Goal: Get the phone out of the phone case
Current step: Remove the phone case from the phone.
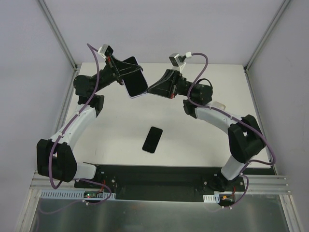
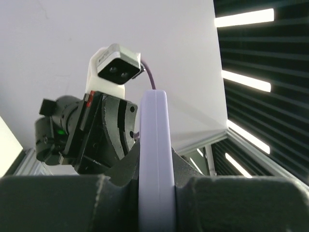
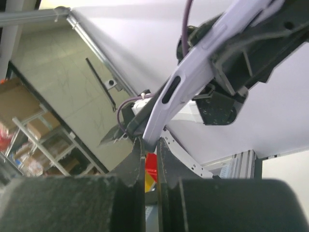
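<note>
The lavender phone case's corner is held shallowly at a slant in my right gripper, which should therefore open, turn in line and take a deeper grip on the slotted end (image 3: 173, 92).
The black phone (image 1: 152, 139) lies flat on the white table, apart from both arms. The lavender phone case (image 1: 136, 82) is held in the air over the back of the table, tilted, its dark face turned upward. My left gripper (image 1: 124, 72) is shut on it; in the left wrist view the case (image 2: 154, 125) stands edge-on between the fingers (image 2: 155, 162). My right gripper (image 1: 150, 90) meets the case from the right. In the right wrist view the case's (image 3: 193, 63) lower corner sits pinched between the nearly closed fingertips (image 3: 150, 144).
White walls with metal frame posts (image 1: 58, 34) close the table on the left, back and right. A black base plate (image 1: 154, 176) carries both arm bases at the near edge. The right arm's elbow (image 1: 246, 137) stands over the right side.
</note>
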Tool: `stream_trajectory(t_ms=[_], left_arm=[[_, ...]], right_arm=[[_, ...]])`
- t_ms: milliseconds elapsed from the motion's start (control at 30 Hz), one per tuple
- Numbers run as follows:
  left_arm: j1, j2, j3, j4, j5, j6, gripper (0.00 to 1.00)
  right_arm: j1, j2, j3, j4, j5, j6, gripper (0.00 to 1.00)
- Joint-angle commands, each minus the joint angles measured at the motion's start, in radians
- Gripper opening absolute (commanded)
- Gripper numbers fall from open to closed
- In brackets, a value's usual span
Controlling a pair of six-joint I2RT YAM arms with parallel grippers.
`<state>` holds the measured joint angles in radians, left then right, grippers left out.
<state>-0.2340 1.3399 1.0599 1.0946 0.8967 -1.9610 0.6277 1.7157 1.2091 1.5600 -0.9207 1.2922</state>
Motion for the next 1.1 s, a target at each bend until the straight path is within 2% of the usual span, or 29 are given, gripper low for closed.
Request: stream_trajectory(t_ms=[0,100,200,367,433,500,633,800,933,1067], left_arm=[[-0.123,-0.087,0.037,0.047,0.027,-0.013,0.0],[-0.126,-0.094,0.051,-0.027,0.059,0.056,0.0],[-0.13,-0.105,0.06,-0.12,0.082,0.145,0.0],[-0.14,-0.096,0.064,-0.163,0.111,0.215,0.0],[-0.145,-0.1,0.061,-0.194,0.119,0.25,0.0],[-0.149,-0.1,0.061,-0.22,0.126,0.272,0.0],[-0.162,-0.099,0.054,-0.252,0.13,0.324,0.0],[-0.177,-0.09,0.029,-0.251,0.125,0.336,0.0],[-0.179,-0.091,0.011,-0.239,0.125,0.341,0.0],[-0.188,-0.082,-0.008,-0.239,0.119,0.35,0.0]], right_arm=[[0.02,0.03,-0.107,-0.495,0.23,-0.221,0.01],[0.038,-0.047,-0.092,-0.805,0.287,-0.351,0.01],[0.049,-0.082,-0.063,-0.949,0.316,-0.398,0.01],[0.058,-0.1,0.013,-1.206,0.361,-0.482,0.01],[0.061,-0.107,0.009,-1.258,0.388,-0.491,0.01],[0.06,-0.104,0.009,-1.278,0.411,-0.493,0.01],[0.066,-0.074,0.033,-1.282,0.41,-0.479,0.22],[0.081,-0.031,0.049,-1.201,0.399,-0.409,0.36],[0.086,0.001,0.056,-1.089,0.381,-0.354,0.4],[0.104,0.038,0.104,-1.068,0.359,-0.34,0.44]])
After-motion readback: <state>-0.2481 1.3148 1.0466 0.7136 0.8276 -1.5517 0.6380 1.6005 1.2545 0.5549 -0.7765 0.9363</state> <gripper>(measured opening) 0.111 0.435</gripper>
